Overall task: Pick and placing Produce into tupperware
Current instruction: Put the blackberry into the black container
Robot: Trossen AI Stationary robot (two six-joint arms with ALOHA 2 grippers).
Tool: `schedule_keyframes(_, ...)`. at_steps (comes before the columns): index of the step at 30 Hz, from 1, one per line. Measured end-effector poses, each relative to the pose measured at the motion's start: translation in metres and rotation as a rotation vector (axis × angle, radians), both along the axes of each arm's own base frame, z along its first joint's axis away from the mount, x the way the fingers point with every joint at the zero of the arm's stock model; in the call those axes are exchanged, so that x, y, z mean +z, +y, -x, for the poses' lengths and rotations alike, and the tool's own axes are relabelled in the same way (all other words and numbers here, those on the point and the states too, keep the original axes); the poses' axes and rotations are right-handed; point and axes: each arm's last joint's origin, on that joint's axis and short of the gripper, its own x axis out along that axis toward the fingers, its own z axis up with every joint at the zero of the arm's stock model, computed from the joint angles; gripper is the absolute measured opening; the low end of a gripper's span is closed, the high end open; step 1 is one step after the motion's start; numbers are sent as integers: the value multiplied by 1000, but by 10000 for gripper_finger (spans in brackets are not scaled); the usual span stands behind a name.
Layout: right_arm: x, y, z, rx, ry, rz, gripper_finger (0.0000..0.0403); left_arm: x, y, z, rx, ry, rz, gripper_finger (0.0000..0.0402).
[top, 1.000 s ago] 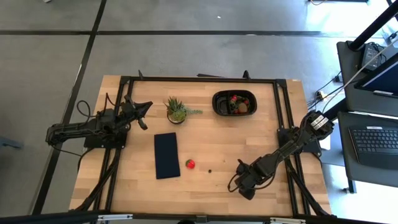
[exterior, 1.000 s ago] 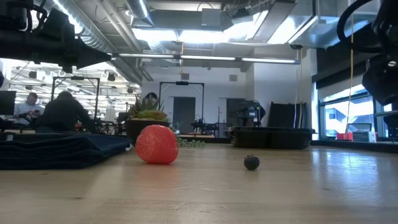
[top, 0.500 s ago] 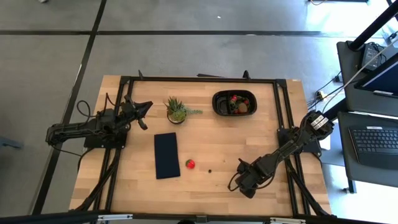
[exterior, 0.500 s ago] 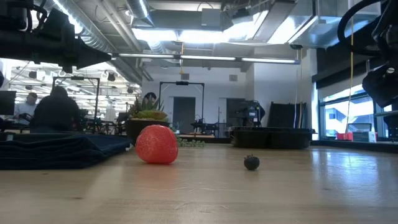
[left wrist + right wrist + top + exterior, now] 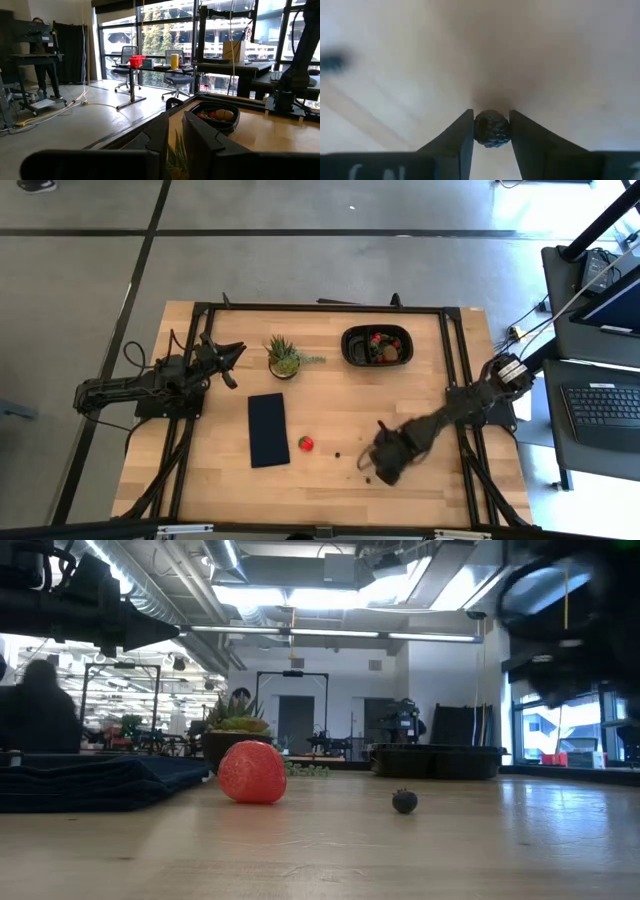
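Note:
Next, my right gripper lets go of the tiny dark berry in the empty end of the black tupperware [image 5: 358, 346], nearest the potted plant.
My right gripper [image 5: 368, 465] is near the table's front right, shut on a tiny dark berry [image 5: 491, 129]. A second dark berry [image 5: 337, 454] and a red strawberry [image 5: 306, 443] lie on the wood to its left, and both show in the low view: the berry [image 5: 404, 801], the strawberry [image 5: 252, 772]. The black oval tupperware [image 5: 377, 346] stands at the far side with red and brownish fruit in it. My left gripper [image 5: 230, 362] waits at the table's left, its fingers almost together [image 5: 175, 135], and it is empty. My right gripper pinches the tiny dark berry between its two fingers, one finger [image 5: 465, 135] on each side. The berry sits at their free ends [image 5: 491, 120]. The fingers point down at the tabletop. Whether the berry is clear of the wood, I cannot tell.
A spiky green potted plant [image 5: 285, 357] stands left of the tupperware. A flat dark rectangular pad [image 5: 268, 429] lies left of the strawberry. A black frame [image 5: 455, 360] runs along the table's edges. Bare wood lies between the fruit and the tupperware.
My right gripper has gone toward the table's left edge, closer to the loose berry and the strawberry. The arm shows blurred in the low view. The loose berry and the strawberry have stayed where they were.

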Motion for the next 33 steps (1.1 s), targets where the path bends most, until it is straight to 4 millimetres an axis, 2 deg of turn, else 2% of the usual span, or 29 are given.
schedule_keyframes(5,7,-38,-17,5,-37,-15,109,0,0,0,1,5,-5,49)
schedule_keyframes(12,22,-112,-36,-1,-154,23,114,-1,0,0,1,15,-4,31)
schedule_keyframes(19,41,-189,-35,-41,-268,76,112,-3,0,0,1,32,-2,15)
schedule_keyframes(24,67,-236,-37,-44,-384,146,115,-3,0,0,1,32,-3,5)
schedule_keyframes(29,92,-274,-39,-36,-436,323,114,-2,0,0,1,32,-3,1)
schedule_keyframes(33,94,-292,-30,-51,-421,363,117,-2,0,0,1,32,-3,9)
